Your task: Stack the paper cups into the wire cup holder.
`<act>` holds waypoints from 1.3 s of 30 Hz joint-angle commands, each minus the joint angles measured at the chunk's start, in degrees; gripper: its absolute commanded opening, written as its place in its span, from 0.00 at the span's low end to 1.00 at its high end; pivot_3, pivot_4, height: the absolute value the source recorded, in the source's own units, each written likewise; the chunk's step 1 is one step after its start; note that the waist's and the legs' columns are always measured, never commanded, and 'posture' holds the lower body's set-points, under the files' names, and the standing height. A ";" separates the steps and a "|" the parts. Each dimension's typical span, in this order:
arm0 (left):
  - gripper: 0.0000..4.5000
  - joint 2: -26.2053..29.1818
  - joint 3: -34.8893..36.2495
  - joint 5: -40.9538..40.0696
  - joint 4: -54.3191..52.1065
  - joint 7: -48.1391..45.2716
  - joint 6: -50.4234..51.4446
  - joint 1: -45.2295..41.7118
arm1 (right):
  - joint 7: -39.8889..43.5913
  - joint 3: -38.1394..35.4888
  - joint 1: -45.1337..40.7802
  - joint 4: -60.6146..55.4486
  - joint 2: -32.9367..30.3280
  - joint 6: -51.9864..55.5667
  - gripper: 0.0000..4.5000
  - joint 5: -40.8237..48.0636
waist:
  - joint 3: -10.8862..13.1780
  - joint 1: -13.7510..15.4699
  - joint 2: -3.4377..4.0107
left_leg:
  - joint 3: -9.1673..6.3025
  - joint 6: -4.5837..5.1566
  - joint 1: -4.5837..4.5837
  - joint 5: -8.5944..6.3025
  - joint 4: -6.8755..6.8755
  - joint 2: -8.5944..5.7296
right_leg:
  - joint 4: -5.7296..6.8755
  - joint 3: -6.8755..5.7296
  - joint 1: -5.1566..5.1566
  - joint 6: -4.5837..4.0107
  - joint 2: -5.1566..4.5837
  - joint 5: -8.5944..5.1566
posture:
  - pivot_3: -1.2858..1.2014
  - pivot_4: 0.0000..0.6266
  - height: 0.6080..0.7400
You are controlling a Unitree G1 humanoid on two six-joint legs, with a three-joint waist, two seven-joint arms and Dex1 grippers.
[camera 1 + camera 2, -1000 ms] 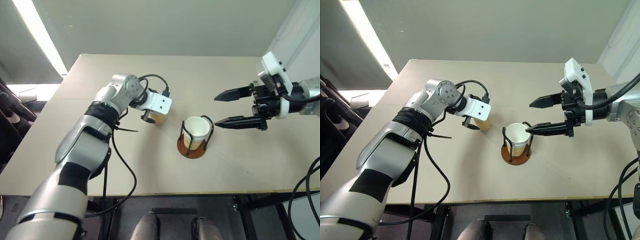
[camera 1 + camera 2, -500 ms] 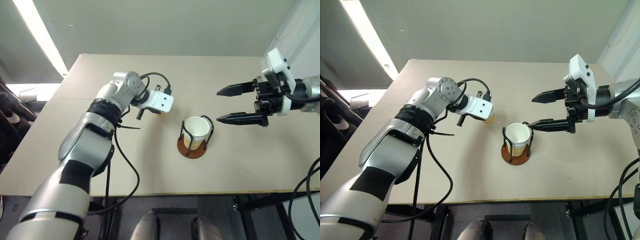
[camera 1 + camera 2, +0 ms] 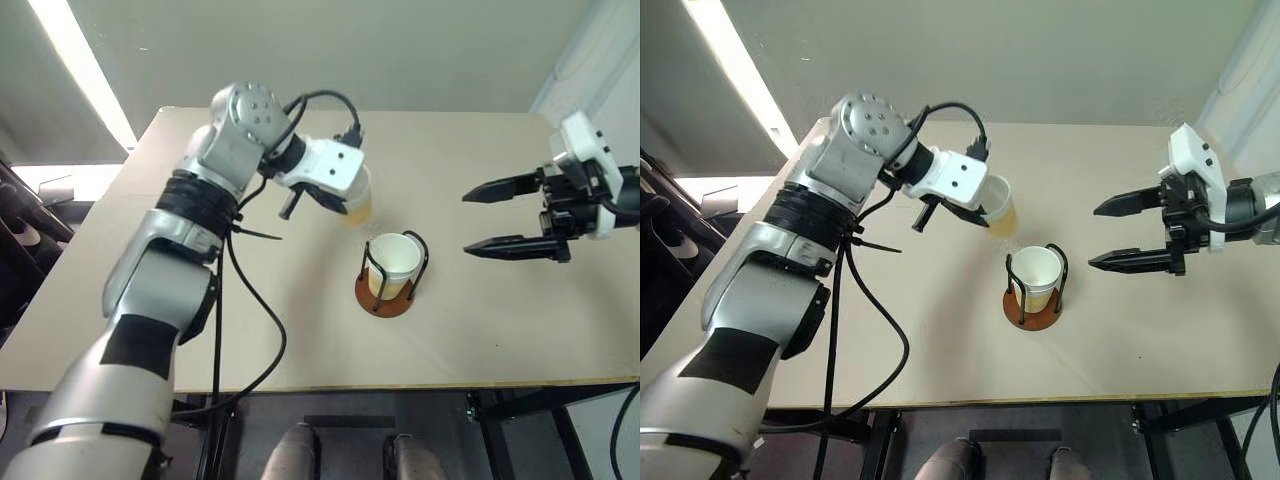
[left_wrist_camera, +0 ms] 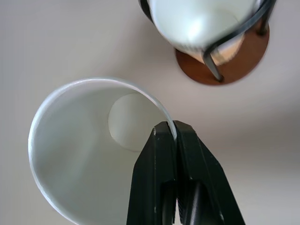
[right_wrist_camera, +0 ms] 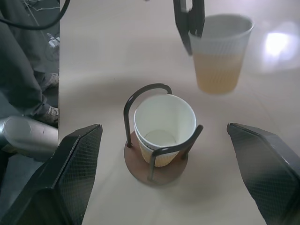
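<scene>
I will release the paper cup from my left gripper inside the white-rimmed cup (image 3: 398, 254) (image 4: 204, 18) that stands in the wire cup holder.
My left gripper (image 3: 349, 197) is shut on the rim of a paper cup (image 3: 359, 198), one finger inside and one outside (image 4: 169, 136). The cup, tan outside and white inside, hangs upright above the table, a little behind and left of the wire cup holder (image 3: 386, 297). The holder has a reddish-brown disc base (image 5: 136, 171) and black wire loops. A white-rimmed paper cup (image 3: 393, 258) stands in it. My right gripper (image 3: 467, 224) is open to the right of the holder, level with it and apart from it, holding nothing.
The tan table (image 3: 480, 330) has bare room all around the holder. Its front edge (image 3: 330, 385) runs well in front of the holder. Black cables (image 3: 250, 300) hang from my left arm over the table's left part.
My left gripper closed on the cup's rim, then lifted it off the table and carried it right, toward the holder. My right gripper drew away to the right, still open.
</scene>
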 commanded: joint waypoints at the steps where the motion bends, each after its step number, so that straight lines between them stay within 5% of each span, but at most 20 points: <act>1: 0.01 0.34 -1.10 -5.86 -3.43 -2.35 2.25 -3.52 | 0.34 -3.85 0.88 -2.75 -2.35 1.57 0.99 2.09 | 0.00 0.02 0.00 | 0.00 0.01 0.00 -0.01 0.00 0.00 | 0.00 0.00 0.01 0.01 0.00 0.01 | 0.52 0.24 1.00; 19: 0.01 2.88 -16.83 -25.10 -9.26 -2.35 5.69 -9.30 | -5.89 -14.96 4.84 -9.12 -6.70 9.19 0.99 9.07 | -0.01 0.31 0.02 | 0.09 0.06 -0.04 -0.04 0.07 0.00 | -0.03 0.08 0.01 0.22 -0.03 0.06 | 0.52 0.24 1.00; 39: 0.01 5.40 -22.89 -28.15 -13.38 -2.35 5.52 -7.72 | -8.16 -15.57 5.86 -9.04 -7.11 7.99 0.99 9.62 | -0.01 0.35 0.02 | 0.18 0.11 -0.03 -0.07 0.11 -0.01 | -0.04 0.22 0.02 0.46 -0.01 0.08 | 0.52 0.24 1.00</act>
